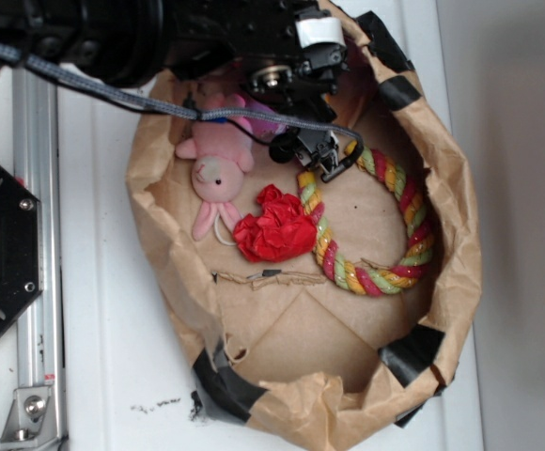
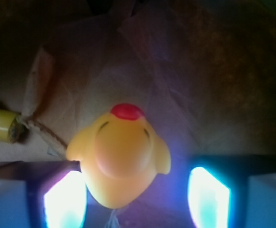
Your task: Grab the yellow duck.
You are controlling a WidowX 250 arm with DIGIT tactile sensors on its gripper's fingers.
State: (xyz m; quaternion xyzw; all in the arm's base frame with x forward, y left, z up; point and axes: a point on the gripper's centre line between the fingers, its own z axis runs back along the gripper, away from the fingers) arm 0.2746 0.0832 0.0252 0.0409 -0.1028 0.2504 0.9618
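Observation:
The yellow duck lies off-centre, its head ahead of the robot's fingers, so the gripper should open, reach farther over the duck and close around its body [image 2: 118, 185].
The yellow duck [image 2: 121, 156], glossy with a red beak, lies on the brown paper in the wrist view, between my fingers. My gripper [image 2: 135, 192] is open around it. The left pad [image 2: 64, 199] is close beside the duck's body, and the right pad [image 2: 208, 194] stands apart from it with a clear gap. In the exterior view my gripper [image 1: 324, 155] is low inside the paper bag at its far side. The duck is hidden under it there.
The brown paper bag [image 1: 456, 235] has tall crumpled walls patched with black tape. Inside lie a pink plush bunny [image 1: 218, 174], a red crumpled paper [image 1: 274, 225] and a yellow-red-green rope ring [image 1: 366, 277], whose end shows in the wrist view [image 2: 0, 126]. A metal rail [image 1: 38, 235] runs at the left.

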